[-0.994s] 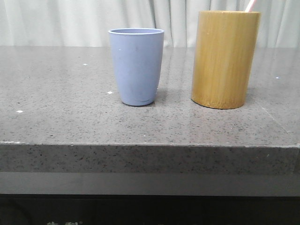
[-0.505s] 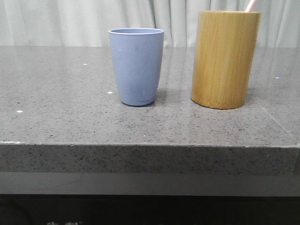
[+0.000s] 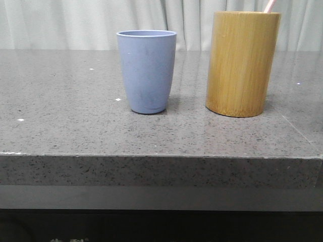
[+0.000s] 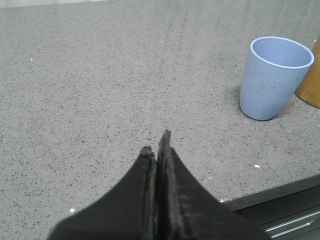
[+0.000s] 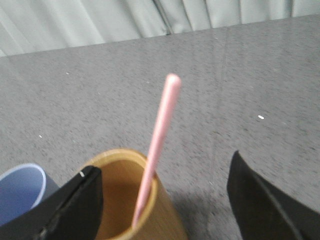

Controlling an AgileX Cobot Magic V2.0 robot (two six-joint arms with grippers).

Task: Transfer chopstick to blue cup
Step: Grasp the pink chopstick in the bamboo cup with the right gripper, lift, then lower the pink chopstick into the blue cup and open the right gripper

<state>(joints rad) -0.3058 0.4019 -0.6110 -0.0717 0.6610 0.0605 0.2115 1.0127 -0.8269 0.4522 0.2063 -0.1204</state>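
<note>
The pale pink chopstick's upper part (image 3: 270,5) (image 5: 158,140) sticks out above the tan bamboo holder's rim, and my right gripper should close on it there next.
A pale pink chopstick (image 5: 161,125) stands slanted in a tan bamboo holder (image 5: 167,222), leaning on its rim. Only its tip (image 3: 270,6) shows in the front view, above the holder (image 3: 242,63). The blue cup (image 3: 147,70) stands upright and looks empty, left of the holder. My right gripper (image 5: 164,162) hovers over the holder, open, its fingers wide on either side of the chopstick and apart from it. My left gripper (image 4: 157,145) is shut on nothing, over bare counter some way from the blue cup (image 4: 272,80). Neither gripper shows in the front view.
Both containers stand on a speckled grey stone counter (image 3: 75,101), whose front edge (image 3: 161,157) runs across near the camera. A pale curtain (image 3: 60,22) hangs behind. The counter's edge also shows close to my left fingers (image 4: 280,187).
</note>
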